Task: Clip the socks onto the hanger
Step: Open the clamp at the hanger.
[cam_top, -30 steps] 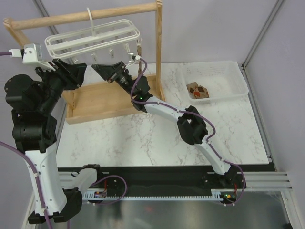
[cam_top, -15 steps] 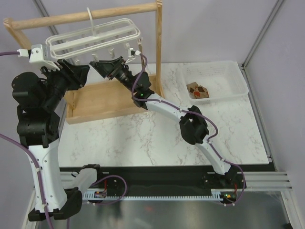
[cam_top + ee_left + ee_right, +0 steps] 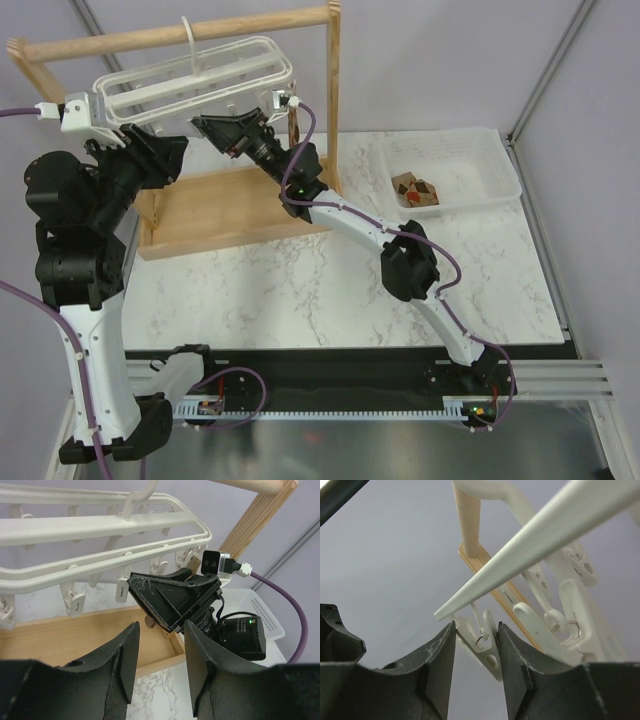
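The white clip sits at a slant across the fingertips of my right gripper, so next I open my right gripper and grab the clip squarely by its lower end [image 3: 495, 672].
The white hanger [image 3: 190, 85] hangs by its hook from the wooden rack's top bar, its clips dangling below. My right gripper [image 3: 218, 126] reaches up under its front rail. In the right wrist view its fingers stand on both sides of one white clip [image 3: 487, 650], and the gripper [image 3: 476, 630] is part open. My left gripper [image 3: 170, 150] hovers just left of it, below the hanger [image 3: 100, 527]; in the left wrist view this gripper [image 3: 161, 627] stands open and holds nothing. One argyle sock [image 3: 415, 190] lies in the white basket.
The wooden rack [image 3: 333, 100] has a flat tray base [image 3: 200, 215] directly under both grippers. The white perforated basket [image 3: 470, 150] sits at the table's back right. A purple cable loops from the right wrist beside the rack's post.
My right gripper rose closer under the hanger and widened slightly. My left arm shifted slightly right early on, then stayed still.
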`<state>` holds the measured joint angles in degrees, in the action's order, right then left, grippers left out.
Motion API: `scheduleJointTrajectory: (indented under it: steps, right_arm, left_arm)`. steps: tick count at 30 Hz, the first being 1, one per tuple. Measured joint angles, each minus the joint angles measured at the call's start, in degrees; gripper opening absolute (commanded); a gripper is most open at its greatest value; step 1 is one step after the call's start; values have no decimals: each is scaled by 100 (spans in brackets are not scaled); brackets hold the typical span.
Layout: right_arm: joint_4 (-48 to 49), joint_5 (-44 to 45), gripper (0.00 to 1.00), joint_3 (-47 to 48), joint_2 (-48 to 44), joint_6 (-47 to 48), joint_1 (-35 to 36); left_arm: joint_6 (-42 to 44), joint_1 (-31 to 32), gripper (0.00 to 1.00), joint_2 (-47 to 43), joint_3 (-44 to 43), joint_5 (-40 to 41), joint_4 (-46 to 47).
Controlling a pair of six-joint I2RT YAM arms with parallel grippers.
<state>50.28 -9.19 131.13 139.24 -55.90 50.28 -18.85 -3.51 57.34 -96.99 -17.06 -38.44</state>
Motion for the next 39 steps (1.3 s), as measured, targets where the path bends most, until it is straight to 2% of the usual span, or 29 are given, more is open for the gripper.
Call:
scheduleJointTrajectory:
  steps: [2, 3, 4, 6, 9, 14, 20, 21, 27, 39]
  right_arm:
    - [39, -2, 52, -55, 0, -9, -2]
    - [39, -17, 59, -79, 0, -22, -4]
    - [37, -33, 62, -103, 0, -44, -4]
    - [33, -79, 65, -138, 0, -48, -2]
    - [37, -144, 65, -151, 0, -66, -2]
    - [35, -151, 54, -151, 0, -90, 2]
    - [24, -149, 29, -151, 0, -105, 2]
    - [26, -149, 22, -151, 0, -109, 2]
    - [24, -160, 7, -225, -2, -160, 2]
    - [-11, -378, 4, -820, -476, -450, -63]
  left_arm:
    - [0, 0, 49, -2, 0, 0, 0]
    - [0, 0, 49, -2, 0, 0, 0]
    - [-2, 0, 49, -2, 0, 0, 0]
    - [0, 0, 49, -2, 0, 0, 0]
    - [0, 0, 49, -2, 0, 2, 0]
    - [0, 0, 49, -2, 0, 2, 0]
    - [0, 0, 49, 0, 0, 2, 0]
    - [0, 0, 49, 0, 0, 2, 0]
    - [0, 0, 44, -31, 118, 0, 33]
    - [-472, -72, 43, 393, 378, -330, 136]
